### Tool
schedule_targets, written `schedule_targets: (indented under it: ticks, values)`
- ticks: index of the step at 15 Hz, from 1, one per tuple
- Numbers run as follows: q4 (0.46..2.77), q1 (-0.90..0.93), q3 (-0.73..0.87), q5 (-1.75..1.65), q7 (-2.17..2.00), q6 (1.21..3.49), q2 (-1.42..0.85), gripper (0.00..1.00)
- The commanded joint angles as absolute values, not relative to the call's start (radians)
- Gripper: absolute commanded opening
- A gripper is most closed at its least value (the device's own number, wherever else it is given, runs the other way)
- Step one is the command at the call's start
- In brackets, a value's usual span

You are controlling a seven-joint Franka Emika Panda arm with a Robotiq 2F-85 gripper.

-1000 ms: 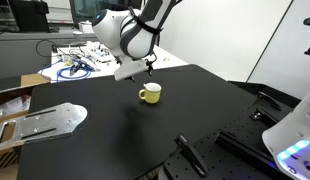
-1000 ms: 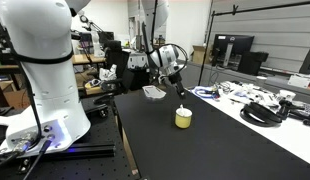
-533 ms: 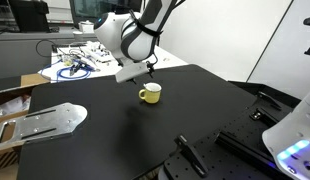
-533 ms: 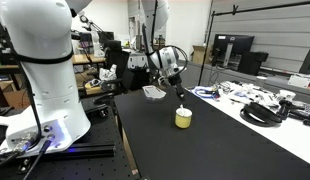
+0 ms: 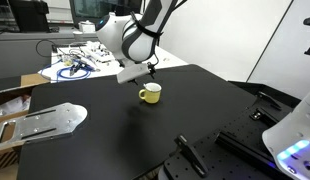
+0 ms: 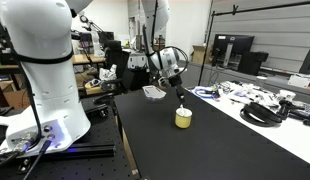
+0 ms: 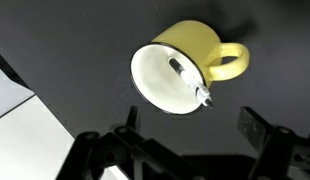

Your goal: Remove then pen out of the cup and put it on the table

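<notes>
The pen's tip leans over the cup's rim, ahead of the robot gripper's open fingers, so the gripper will shift toward the cup's rim and close around the pen's tip (image 7: 203,95) before lifting.
The pale yellow cup (image 5: 149,94) stands on the black table (image 5: 105,135); it also shows in the other exterior view (image 6: 183,118) and in the wrist view (image 7: 185,62). The thin, mostly white pen (image 7: 188,82) leans inside the cup, its tip over the rim. In both exterior views my gripper (image 5: 150,70) (image 6: 178,92) hovers just above the cup. In the wrist view the gripper (image 7: 190,128) is open and empty, its fingers spread on either side below the cup.
A grey metal plate (image 5: 40,122) lies at the table's edge. A cluttered white table with cables (image 5: 75,62) stands behind. A black bar-shaped fixture (image 5: 190,155) lies near the table's front. A large white robot base (image 6: 40,70) stands beside the table.
</notes>
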State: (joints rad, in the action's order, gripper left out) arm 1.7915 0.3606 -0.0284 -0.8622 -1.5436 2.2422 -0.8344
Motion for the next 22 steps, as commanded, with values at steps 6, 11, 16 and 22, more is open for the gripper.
schedule_targets:
  ticks: [6,11,16,22]
  values:
    - [1.783,0.370,-0.012,-0.845,-1.553,2.231,-0.840,0.45]
    - [1.785,0.367,-0.017,-0.810,-1.541,2.231,-0.846,0.85]
    - [1.785,0.374,-0.008,-0.793,-1.540,2.232,-0.854,0.66]
    - [1.785,0.373,-0.007,-0.776,-1.537,2.233,-0.860,0.30]
